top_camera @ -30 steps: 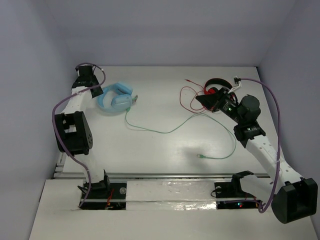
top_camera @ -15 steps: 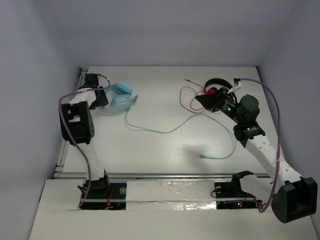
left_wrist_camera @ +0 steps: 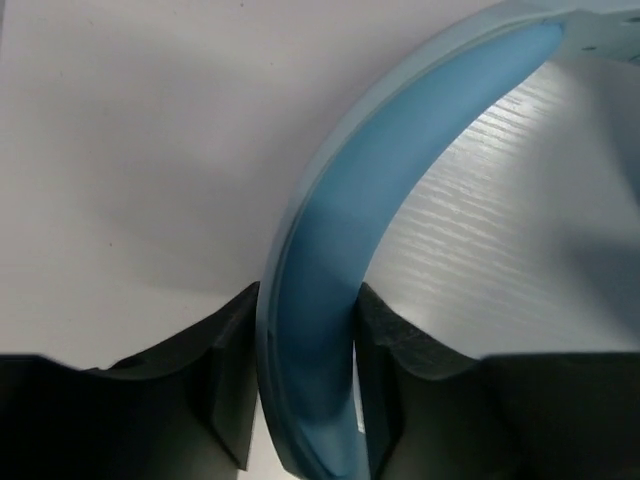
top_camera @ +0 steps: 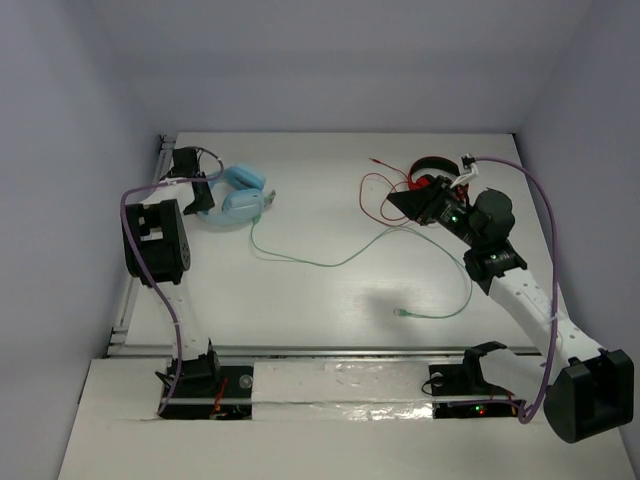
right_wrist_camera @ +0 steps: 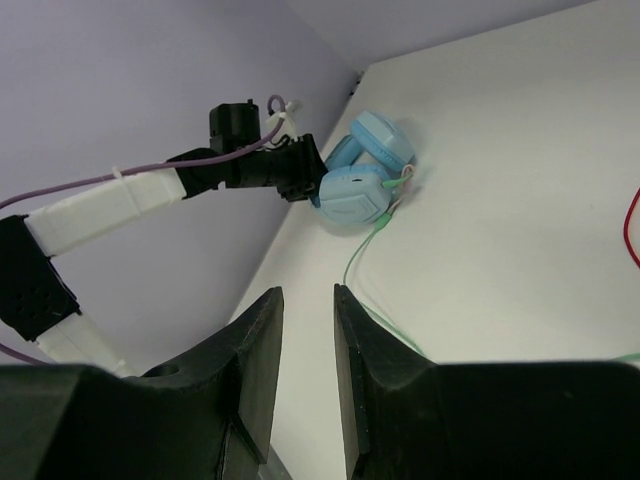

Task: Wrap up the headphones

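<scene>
I will use my right gripper to take the pale green cable's middle part (top_camera: 362,250) and lift it clear before wrapping the headphones, because it crosses the red cable.
The light blue headphones (top_camera: 238,197) lie at the back left of the table, earcups stacked. Their pale green cable (top_camera: 330,262) runs right across the table and curls back to its plug (top_camera: 400,314). My left gripper (top_camera: 205,195) is at their left side. In the left wrist view it (left_wrist_camera: 305,370) is shut on the blue headband (left_wrist_camera: 340,250), one finger (left_wrist_camera: 225,370) pressed on each side. My right gripper (top_camera: 400,200) hovers at the back right, open and empty. Its view shows the headphones (right_wrist_camera: 360,180) and cable (right_wrist_camera: 360,260) far ahead.
Red-and-black headphones (top_camera: 435,172) with a looping red cable (top_camera: 375,195) lie at the back right, just beside my right wrist. The table's left edge and a purple wall (right_wrist_camera: 120,80) are close to the left arm.
My left arm has lowered its gripper onto the blue headband. My right arm has shifted only slightly.
</scene>
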Controlling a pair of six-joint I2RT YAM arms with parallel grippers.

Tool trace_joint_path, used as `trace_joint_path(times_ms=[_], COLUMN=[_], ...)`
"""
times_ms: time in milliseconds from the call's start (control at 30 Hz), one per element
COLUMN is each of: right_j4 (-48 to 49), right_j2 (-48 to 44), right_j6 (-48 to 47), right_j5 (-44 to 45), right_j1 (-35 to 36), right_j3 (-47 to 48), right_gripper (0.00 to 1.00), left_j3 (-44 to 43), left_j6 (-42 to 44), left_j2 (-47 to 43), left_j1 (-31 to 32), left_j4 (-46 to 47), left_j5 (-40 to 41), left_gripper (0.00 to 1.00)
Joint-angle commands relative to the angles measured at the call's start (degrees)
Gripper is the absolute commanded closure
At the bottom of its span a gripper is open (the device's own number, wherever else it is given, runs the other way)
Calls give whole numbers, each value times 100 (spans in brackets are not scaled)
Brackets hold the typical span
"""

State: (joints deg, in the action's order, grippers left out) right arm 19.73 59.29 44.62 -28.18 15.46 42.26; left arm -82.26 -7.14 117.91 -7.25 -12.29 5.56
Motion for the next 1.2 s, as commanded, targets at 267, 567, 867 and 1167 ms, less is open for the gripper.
trace_joint_path(times_ms=[267, 567, 867, 1167], right_j4=[-30, -714, -576, 180], right_j2=[127, 1040, 1217, 1796], right_j6=[-391, -1200, -1799, -2160], right_j5=[-64, -574, -776, -1242], right_j1=[53, 544, 774, 1239], right_j3=[221, 827, 968, 750], right_gripper=[63, 100, 21, 7], left_j3=[-36, 52, 61, -343], left_j6=[-129, -674, -1764, -2590], left_j2=[-662, -2455, -3485, -3933], left_j1=[161, 1243, 1296, 1296], left_j4=[-203, -485, 122, 702], left_j5=[-1030, -2330, -3922, -4485], left_gripper=[100, 100, 100, 100])
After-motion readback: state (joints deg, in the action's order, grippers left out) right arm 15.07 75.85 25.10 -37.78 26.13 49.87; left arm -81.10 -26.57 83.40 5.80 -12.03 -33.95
